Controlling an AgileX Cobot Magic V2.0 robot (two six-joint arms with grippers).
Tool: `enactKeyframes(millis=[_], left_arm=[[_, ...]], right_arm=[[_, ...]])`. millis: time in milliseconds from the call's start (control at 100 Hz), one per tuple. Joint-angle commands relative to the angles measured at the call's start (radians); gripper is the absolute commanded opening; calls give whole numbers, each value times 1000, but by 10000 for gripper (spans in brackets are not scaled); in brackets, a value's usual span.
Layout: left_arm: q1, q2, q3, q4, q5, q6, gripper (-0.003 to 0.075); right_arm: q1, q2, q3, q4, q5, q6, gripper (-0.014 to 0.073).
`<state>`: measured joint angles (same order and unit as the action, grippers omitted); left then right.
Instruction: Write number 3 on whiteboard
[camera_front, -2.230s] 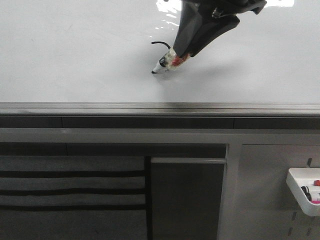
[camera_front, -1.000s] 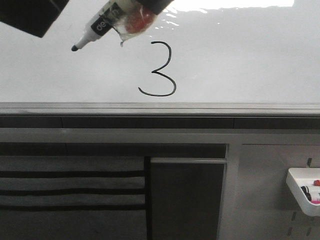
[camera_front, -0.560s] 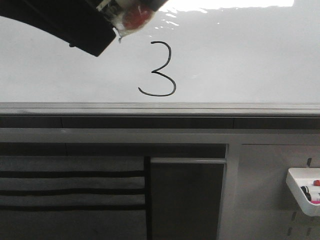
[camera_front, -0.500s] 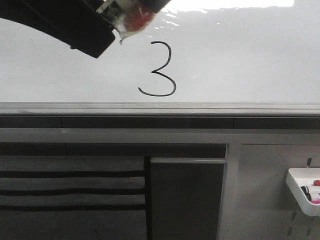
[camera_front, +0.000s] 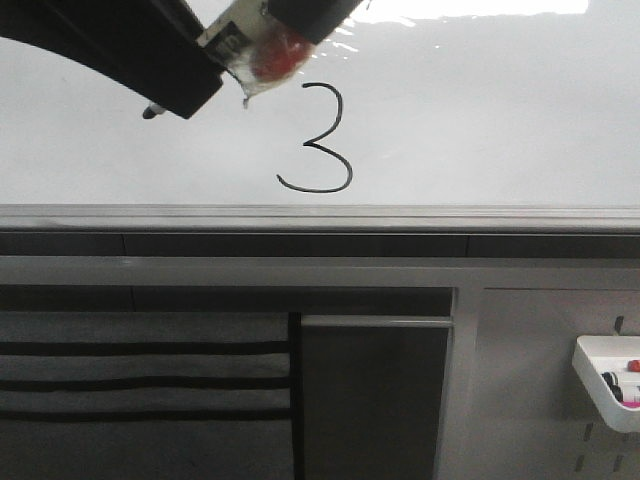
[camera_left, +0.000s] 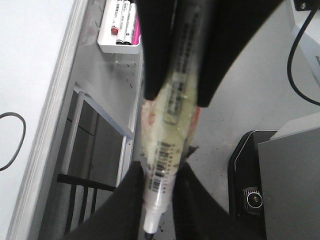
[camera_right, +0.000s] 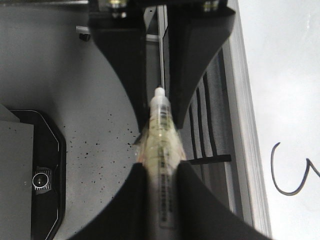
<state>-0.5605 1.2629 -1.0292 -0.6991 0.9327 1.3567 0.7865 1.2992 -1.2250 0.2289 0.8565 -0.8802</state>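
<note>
I should release the marker pen, which now hangs off the board, from my left gripper on the blank whiteboard (camera_front: 97, 76) beside the number 3, above the grey rail.
The number 3 (camera_front: 325, 140) stands in thin black line on the whiteboard (camera_front: 500, 110), just above its grey lower rail (camera_front: 320, 218). Part of it shows in the left wrist view (camera_left: 20, 135) and the right wrist view (camera_right: 290, 175). A tape-wrapped marker pen (camera_front: 262, 50) hangs off the board at the upper left of the digit. My right gripper (camera_front: 300, 20) is shut on its rear (camera_right: 161, 200). My left gripper (camera_front: 185, 90) is shut on its tip end (camera_left: 159, 205). The black tip pokes out beyond the left fingers.
A small white tray (camera_front: 605, 380) with spare markers hangs on the grey frame at the lower right, also in the left wrist view (camera_left: 120, 35). Dark slatted panels sit below the rail. A black device (camera_left: 250, 185) lies on the speckled floor.
The right gripper finished the 3 and lifted the marker up and left off the board. The left gripper came in from the left and closed around the marker's tip end.
</note>
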Motion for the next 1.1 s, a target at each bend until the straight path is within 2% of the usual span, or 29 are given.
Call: enactKeyframes(millis=[0, 60, 210, 300, 440, 570, 700, 810, 1090], left_arm=[[-5, -21, -38, -62, -33, -13, -18], [-5, -21, -38, -62, -38, -13, -18], [2, -20, -38, -61, -103, -28, -18], [29, -14, -36, -57, -170, -67, -18], [123, 14, -9, -57, -309, -152, -18], [226, 62, 45, -71, -478, -270, -18], [301, 119, 70, -155, -629, -366, -18], [339, 161, 70, -249, -681, -371, -18], [348, 209, 70, -256, -685, -371, -18]], right_arm=[[1, -16, -24, 6, -37, -8, -28], [1, -16, -24, 6, -38, -6, 25], [-13, -16, -30, 2, -45, 50, 247], [-56, -35, -49, -45, -38, 137, 315], [-175, -102, -67, -118, -32, 307, 318], [-297, -158, -67, -118, 17, 337, 318], [-353, -187, -67, -118, 54, 342, 318], [-357, -192, -67, -118, 74, 342, 318], [-357, -192, -67, -118, 89, 342, 318]])
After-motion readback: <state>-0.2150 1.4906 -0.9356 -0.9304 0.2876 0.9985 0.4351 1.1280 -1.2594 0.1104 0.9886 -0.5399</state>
